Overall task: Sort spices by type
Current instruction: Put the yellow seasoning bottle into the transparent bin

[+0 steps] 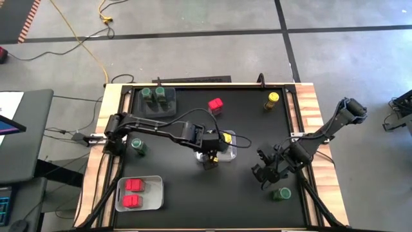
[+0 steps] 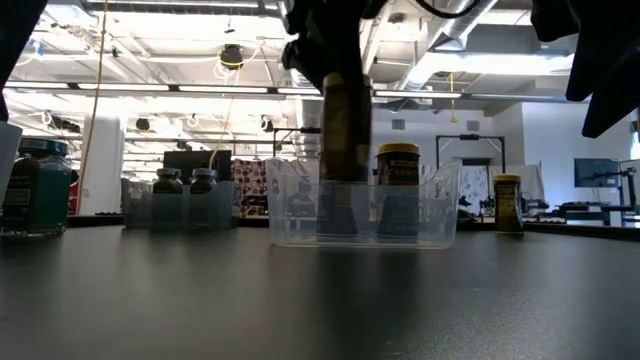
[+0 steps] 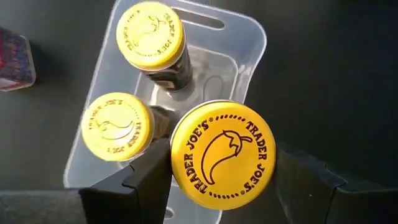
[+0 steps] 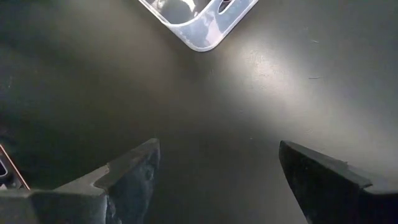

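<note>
The yellow-lidded jar, now hanging over the small clear bin, will be let go by my left gripper next to its matching jars, along the small clear bin's near side [image 1: 216, 154] [image 3: 198, 130].
My left gripper [image 1: 209, 153] hangs over the small clear bin [image 1: 226, 153] at the table's middle, shut on a yellow-lidded spice jar [image 3: 222, 154]. Two more yellow-lidded jars [image 3: 149, 34] [image 3: 116, 126] stand in that bin. My right gripper [image 1: 267, 169] is open above bare table to the bin's right, holding nothing. Standing loose on the table are a yellow-lidded jar [image 1: 273, 100], a red-topped jar [image 1: 215, 104] and two green-lidded jars [image 1: 138, 145] [image 1: 281, 193]. Two green-lidded jars stand in another clear bin [image 1: 158, 100]. Two red-topped jars sit in a grey bin [image 1: 138, 192]. My left gripper pinches the yellow-lidded jar between its two fingers [image 3: 149, 180], one on each side at the lid [image 3: 186, 124]. The fingers come from above, pointing down. The jar [image 2: 345, 125] hangs upright, its lower end behind the bin's wall. Whether it touches the bin floor cannot be told.
The table's raised wooden edges [image 1: 308, 103] run along both sides. A corner of the clear bin [image 4: 199, 25] shows ahead of my right gripper. Bare black tabletop lies between the middle bin and the near edge.
</note>
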Robot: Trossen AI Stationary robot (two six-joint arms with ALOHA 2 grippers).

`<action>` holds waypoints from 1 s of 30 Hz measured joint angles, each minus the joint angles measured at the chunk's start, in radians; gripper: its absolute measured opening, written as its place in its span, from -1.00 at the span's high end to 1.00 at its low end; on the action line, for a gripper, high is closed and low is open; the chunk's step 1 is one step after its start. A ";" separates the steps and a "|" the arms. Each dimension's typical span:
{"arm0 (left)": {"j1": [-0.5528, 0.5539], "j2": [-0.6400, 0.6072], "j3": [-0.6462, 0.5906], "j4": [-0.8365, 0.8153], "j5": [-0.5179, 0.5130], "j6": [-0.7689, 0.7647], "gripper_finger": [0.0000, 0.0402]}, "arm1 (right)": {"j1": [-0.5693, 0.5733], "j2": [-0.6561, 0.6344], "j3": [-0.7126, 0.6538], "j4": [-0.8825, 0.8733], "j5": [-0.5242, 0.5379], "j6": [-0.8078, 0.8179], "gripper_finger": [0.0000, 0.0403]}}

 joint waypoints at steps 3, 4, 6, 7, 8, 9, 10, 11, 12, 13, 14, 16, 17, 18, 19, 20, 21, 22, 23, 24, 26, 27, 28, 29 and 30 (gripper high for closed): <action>0.012 0.001 -0.032 0.020 0.017 0.001 -0.17 | 0.000 0.000 0.000 0.000 0.000 0.000 -0.77; 0.016 0.002 -0.036 0.022 0.021 0.003 -0.17 | 0.000 0.000 0.000 0.000 0.000 0.000 -0.77; 0.022 0.001 -0.043 0.038 0.026 0.009 -0.17 | -0.001 0.000 0.000 -0.001 0.000 0.000 -0.77; 0.026 0.000 -0.051 0.046 0.026 0.013 -0.17 | -0.001 0.000 0.000 -0.001 0.000 0.000 -0.77; 0.029 0.000 -0.060 0.052 0.028 0.014 -0.17 | -0.001 0.000 0.000 -0.001 0.000 -0.001 -0.77; 0.034 0.000 -0.070 0.059 0.035 0.014 -0.17 | -0.001 0.000 0.000 -0.002 0.000 -0.001 -0.77; 0.037 0.001 -0.081 0.067 0.045 0.014 -0.17 | -0.001 0.000 0.000 -0.002 0.000 -0.001 -0.77; 0.040 0.001 -0.090 0.078 0.051 0.014 -0.17 | -0.001 0.000 0.000 -0.002 0.000 -0.001 -0.77; 0.042 0.001 -0.101 0.092 0.061 0.014 -0.17 | -0.001 0.000 0.000 -0.002 0.000 -0.001 -0.77; 0.044 0.001 -0.111 0.105 0.072 0.013 -0.17 | -0.001 0.000 0.000 -0.003 0.000 -0.001 -0.77; 0.045 0.001 -0.121 0.115 0.074 0.012 -0.17 | -0.001 0.000 0.000 -0.003 0.000 -0.001 -0.77; 0.045 0.001 -0.144 0.129 0.073 0.006 -0.17 | -0.001 0.000 0.000 -0.004 0.000 -0.001 -0.77; 0.045 0.001 -0.153 0.139 0.075 0.004 -0.17 | -0.001 0.000 0.000 -0.004 0.000 -0.001 -0.77; 0.044 0.001 -0.160 0.148 0.075 0.002 -0.17 | -0.001 0.000 0.000 -0.004 0.000 -0.001 -0.77; 0.045 0.001 -0.164 0.152 0.075 0.002 -0.17 | -0.002 0.000 0.000 -0.005 0.000 -0.002 -0.77; 0.045 0.001 -0.166 0.152 0.076 0.002 -0.17 | -0.003 0.000 0.000 -0.005 0.000 -0.003 -0.77; 0.045 0.001 -0.171 0.154 0.076 0.003 -0.17 | -0.003 0.000 0.000 -0.005 0.000 -0.003 -0.77; 0.045 0.001 -0.177 0.157 0.077 0.002 -0.17 | -0.003 0.000 0.000 -0.006 0.000 -0.003 -0.77; 0.047 0.001 -0.181 0.157 0.081 -0.001 -0.17 | -0.003 0.000 0.000 -0.006 0.000 -0.003 -0.77; 0.050 0.001 -0.183 0.157 0.085 -0.007 -0.17 | -0.003 0.000 0.000 -0.006 0.000 -0.003 -0.77; 0.053 0.001 -0.183 0.166 0.088 -0.010 -0.17 | -0.003 0.000 0.000 -0.007 0.000 -0.003 -0.77; 0.055 0.001 -0.182 0.174 0.089 -0.010 -0.17 | -0.003 0.000 0.000 -0.007 0.000 -0.003 -0.77; 0.056 0.001 -0.182 0.183 0.092 -0.012 -0.17 | -0.003 0.000 0.000 -0.007 0.000 -0.003 -0.77; 0.058 0.001 -0.182 0.187 0.094 -0.013 -0.17 | -0.003 0.000 0.000 -0.007 0.000 -0.003 -0.77; 0.060 0.001 -0.182 0.189 0.097 -0.018 -0.17 | -0.003 0.000 0.000 -0.007 0.000 -0.003 -0.77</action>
